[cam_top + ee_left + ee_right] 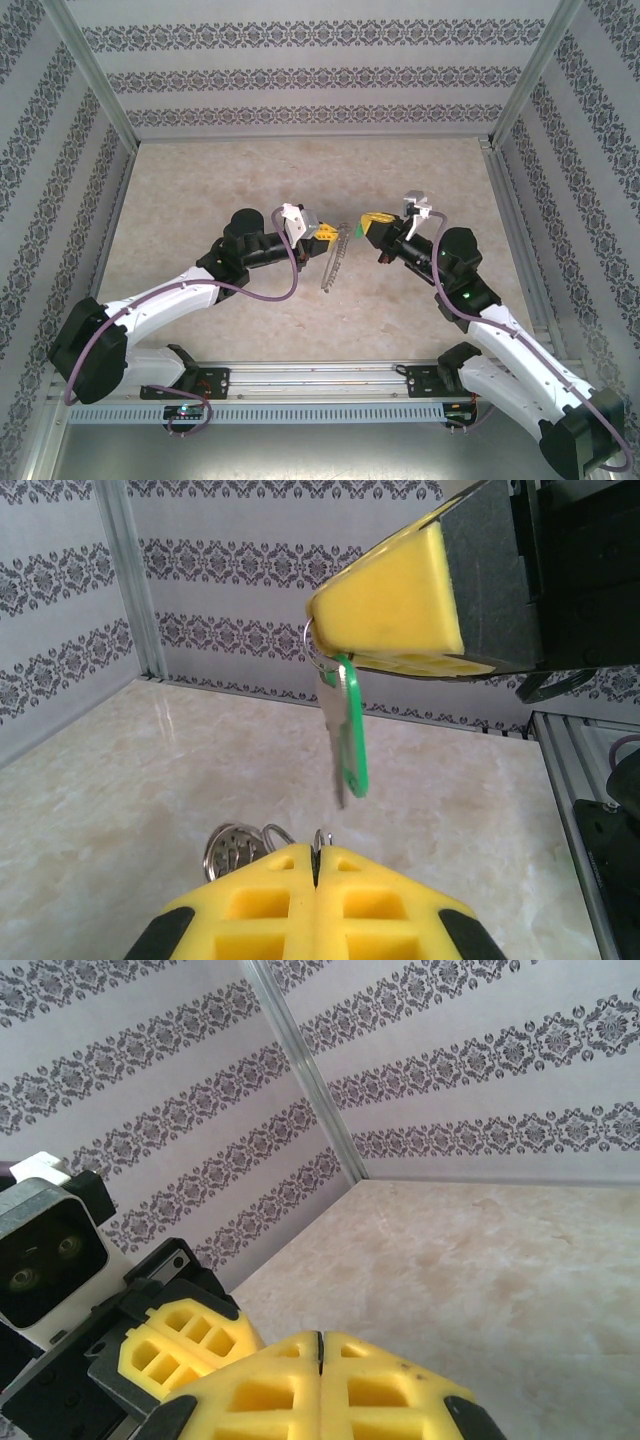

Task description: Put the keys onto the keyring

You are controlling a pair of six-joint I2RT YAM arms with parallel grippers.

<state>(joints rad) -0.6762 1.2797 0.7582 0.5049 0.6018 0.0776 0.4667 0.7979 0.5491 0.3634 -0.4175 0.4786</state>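
My right gripper is going to set the green key down on the bare tabletop [361, 273] next to the lower end of the dangling keyring.
The silver key [350, 730], with a separate green plastic tag beside it, hangs straight down from the tips of my right gripper [372, 226], which is shut on the small wire loop at the key's top. The same gripper's yellow fingers [390, 600] fill the upper part of the left wrist view. My left gripper [318, 852] is shut on a thin wire of the keyring [238, 846], whose grey loops poke out beside its fingertips. Seen from above, the keyring [333, 265] dangles below my left gripper [325, 233], and the key [354, 231] sits between the two grippers. My right gripper [321, 1338] is pressed shut, and what it holds is hidden there.
The beige marble-patterned tabletop [250, 180] lies under both grippers, which hang above its middle. Patterned walls [320, 80] and metal corner posts [95, 80] close in the back and sides. A metal rail [320, 385] runs along the near edge.
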